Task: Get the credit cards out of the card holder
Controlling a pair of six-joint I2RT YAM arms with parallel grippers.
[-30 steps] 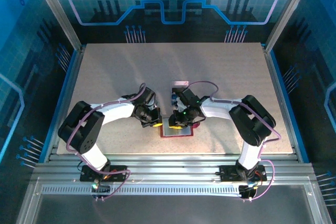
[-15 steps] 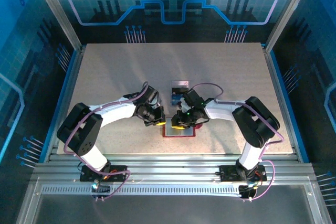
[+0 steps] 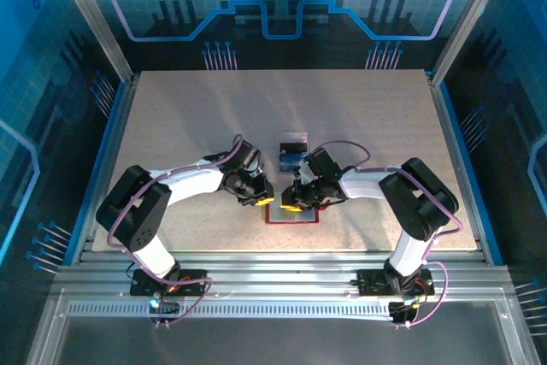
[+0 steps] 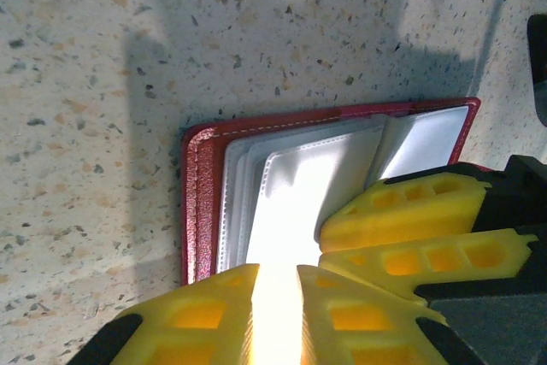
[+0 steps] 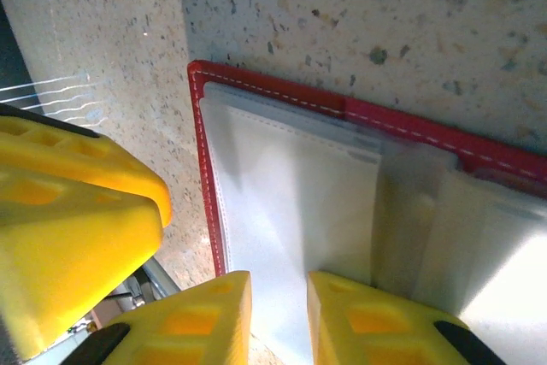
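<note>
An empty clear leaf covers the pockets under it, so next I open my left gripper, grab the leaf's loose edge [image 4: 257, 209] and flip the leaf over.
The card holder [image 3: 289, 216] lies open near the table's front edge, red-rimmed with greyish clear pockets [image 4: 299, 194]. My left gripper [image 3: 264, 197] comes over its left side. Its yellow jaws [image 4: 275, 269] stand a little apart above a bright pocket leaf and grip nothing. My right gripper [image 3: 293, 203] reaches in from the right. It [image 5: 279, 278] also stands slightly open astride a clear pocket [image 5: 299, 211]. A blue credit card [image 3: 291, 160] lies on the table just beyond the holder, with another card [image 3: 294, 138] behind it. I see no card in the pockets.
The two grippers are nearly touching over the holder; the right one's fingers [image 4: 402, 211] crowd the left wrist view. The speckled table [image 3: 188, 117] is bounded by a raised frame [image 3: 115, 117] with blue panels at the sides and back.
Both grippers have shifted a little to the right, along with the holder. The left jaws, pressed together before, now stand a little apart.
</note>
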